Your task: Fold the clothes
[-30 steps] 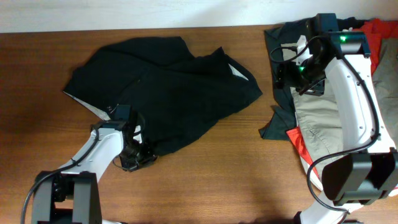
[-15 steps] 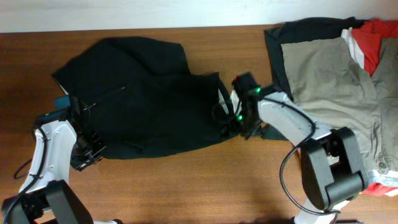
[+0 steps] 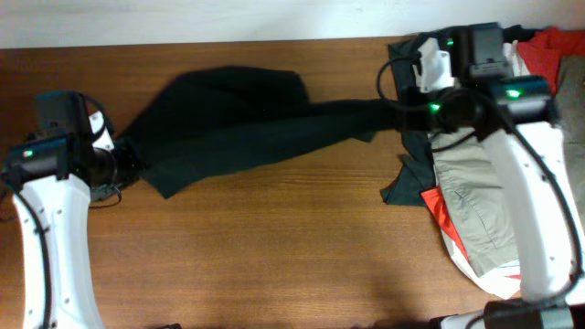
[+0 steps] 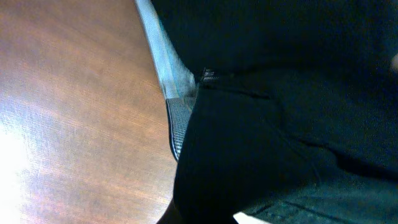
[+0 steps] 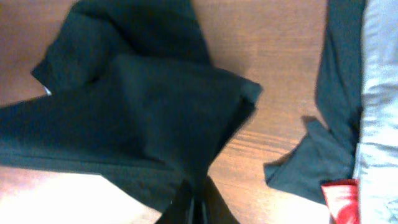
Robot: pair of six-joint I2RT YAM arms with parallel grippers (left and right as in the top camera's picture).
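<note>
The black clothes, now stretched across the table between both arms, will have their end released by my left gripper on the wooden table (image 3: 182, 188) next to the clothes' drooping lower corner.
The black clothes (image 3: 247, 128) hang stretched in a long band across the table between both arms. At the band's left end my left gripper (image 3: 128, 166) is shut on the cloth. In the left wrist view black fabric (image 4: 286, 112) fills the right side and covers the fingers, with a whitish lining strip (image 4: 163, 62) along its edge. At the right end my right gripper (image 3: 402, 108) is shut on the cloth. In the right wrist view its fingers (image 5: 196, 202) pinch the black fabric (image 5: 143, 106) above the wood.
A pile lies at the right edge: khaki-grey shorts (image 3: 475, 201), a red garment (image 3: 553, 41) and a dark cloth (image 3: 402, 187) whose corner reaches onto the wooden table (image 3: 274, 256). The pale wall runs along the back edge.
Both arms have drawn apart, pulling the black garment from a loose heap into a taut band. The right gripper has closed on its right edge and moved back toward the pile.
</note>
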